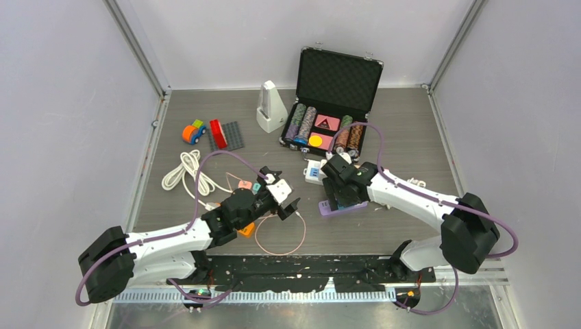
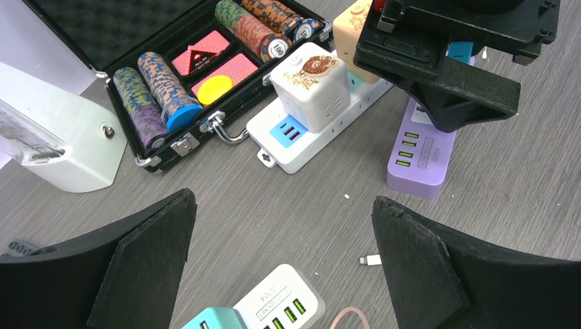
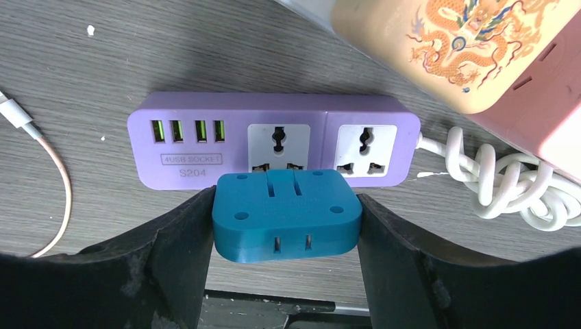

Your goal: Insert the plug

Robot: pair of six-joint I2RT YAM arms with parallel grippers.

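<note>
Next, I let go of the blue plug block with my right gripper in the purple power strip's socket point(image 1: 344, 202) point(image 3: 278, 152) beside the USB ports.
My right gripper point(image 3: 284, 199) is shut on a blue plug block point(image 3: 286, 216), gripped by its two sides. It hangs just over the near edge of a purple power strip point(image 3: 226, 106), in front of the strip's left universal socket point(image 3: 277, 147). The top view shows this gripper point(image 1: 340, 195) above the purple strip point(image 1: 327, 210). My left gripper point(image 1: 288, 202) is open and empty, raised over the table. In the left wrist view point(image 2: 282, 199) it faces the purple strip point(image 2: 418, 154).
A white power strip point(image 2: 274, 140) carrying a cube adapter point(image 2: 312, 82) lies beside an open poker chip case point(image 1: 329, 103). A white-and-teal USB socket point(image 2: 274, 305) and a pink cable's plug point(image 2: 370, 260) lie under my left gripper. A metronome point(image 1: 270, 106), toy bricks point(image 1: 226, 135) and a white cable coil point(image 1: 183, 171) are at the left.
</note>
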